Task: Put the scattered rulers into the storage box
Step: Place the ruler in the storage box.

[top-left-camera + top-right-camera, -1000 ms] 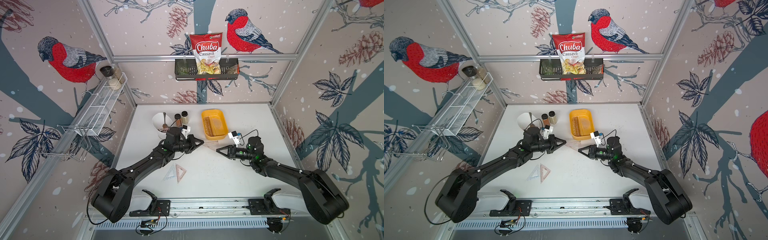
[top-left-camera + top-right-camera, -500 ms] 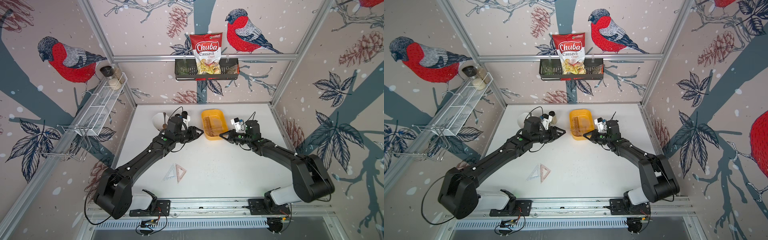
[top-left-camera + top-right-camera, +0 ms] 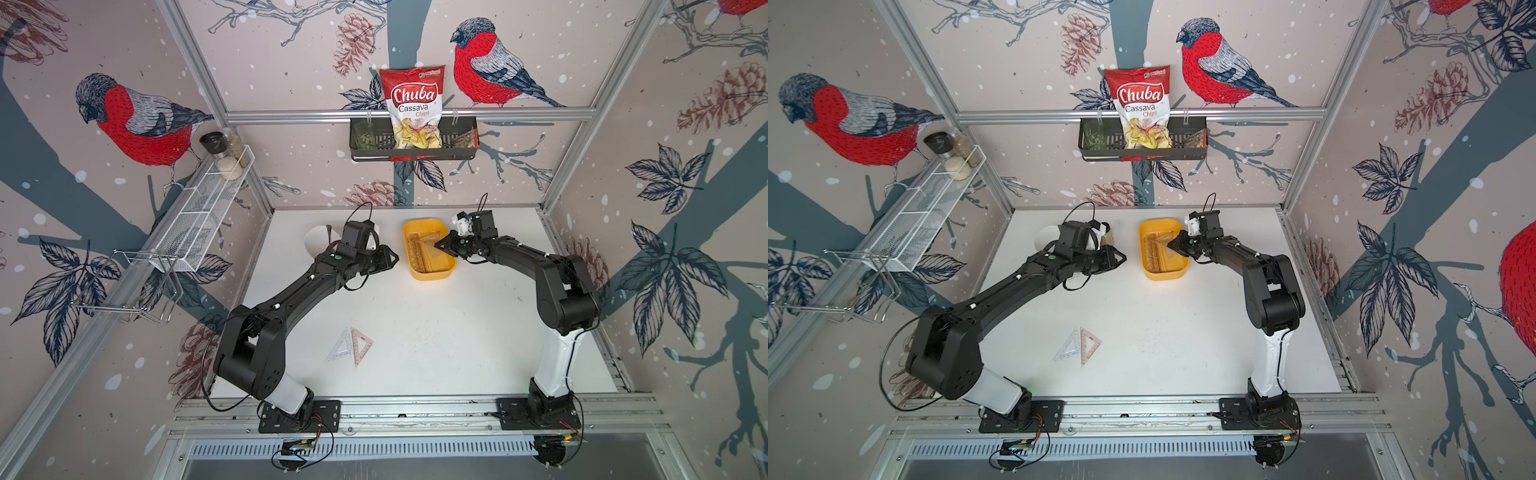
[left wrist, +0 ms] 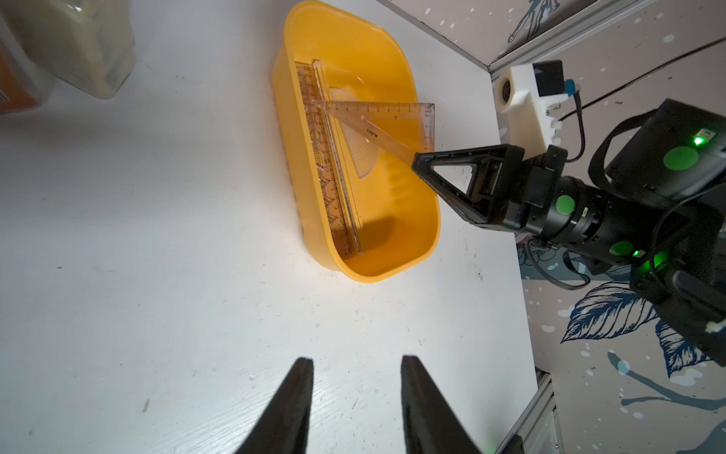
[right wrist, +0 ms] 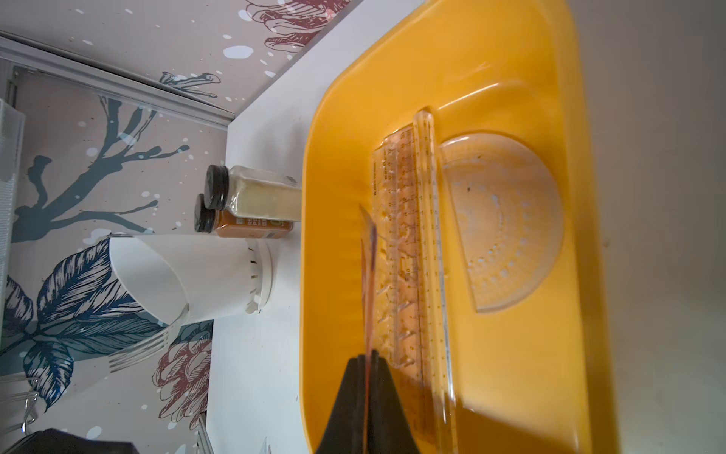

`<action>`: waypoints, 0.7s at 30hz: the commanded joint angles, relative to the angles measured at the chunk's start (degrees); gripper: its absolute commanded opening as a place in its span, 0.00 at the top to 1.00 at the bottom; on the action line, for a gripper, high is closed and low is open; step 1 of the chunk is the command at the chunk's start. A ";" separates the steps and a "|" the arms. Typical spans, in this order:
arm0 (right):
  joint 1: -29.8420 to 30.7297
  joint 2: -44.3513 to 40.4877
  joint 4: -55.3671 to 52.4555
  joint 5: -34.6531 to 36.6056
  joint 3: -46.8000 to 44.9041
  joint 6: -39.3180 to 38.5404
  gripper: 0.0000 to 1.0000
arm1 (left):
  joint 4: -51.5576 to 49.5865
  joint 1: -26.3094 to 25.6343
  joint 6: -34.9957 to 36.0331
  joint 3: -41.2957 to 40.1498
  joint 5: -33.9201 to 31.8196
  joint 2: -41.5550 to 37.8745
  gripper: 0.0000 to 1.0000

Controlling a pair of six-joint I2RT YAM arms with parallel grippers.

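The pinkish set square, which now hangs tilted over the box, will be released by my right gripper on top of the protractor (image 3: 434,242) (image 5: 490,219) inside the yellow storage box.
The yellow storage box (image 3: 428,272) (image 3: 1163,276) stands at the back of the table. My right gripper (image 3: 437,246) (image 5: 368,355) is shut on a corner of a pinkish set square (image 4: 377,118), which hangs tilted over the box. Straight rulers (image 4: 326,169) (image 5: 408,243) and a protractor (image 5: 506,224) lie inside the box. My left gripper (image 3: 395,259) (image 4: 356,359) is open and empty, just left of the box over bare table. A clear set square (image 3: 341,347) and a pinkish one (image 3: 362,345) lie side by side near the front.
A white cutlery holder (image 3: 318,241) and two spice jars (image 5: 255,192) stand behind my left gripper. A dark basket with a chips bag (image 3: 413,143) hangs on the back wall. A white wire shelf (image 3: 199,208) runs along the left wall.
Both arms have swung from mid-table back toward the box. My left gripper has opened. My right gripper has carried the pinkish set square over the box.
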 commanded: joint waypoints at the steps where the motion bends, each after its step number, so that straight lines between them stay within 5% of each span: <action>1: -0.06 2.28 -2.14 -0.25 2.95 -1.72 1.00 | -0.54 0.36 2.45 1.32 0.41 1.27 0.59; 21: 1.03 8.50 -3.50 -1.43 9.07 -1.43 0.96 | 0.46 2.30 3.81 0.40 2.91 3.83 0.61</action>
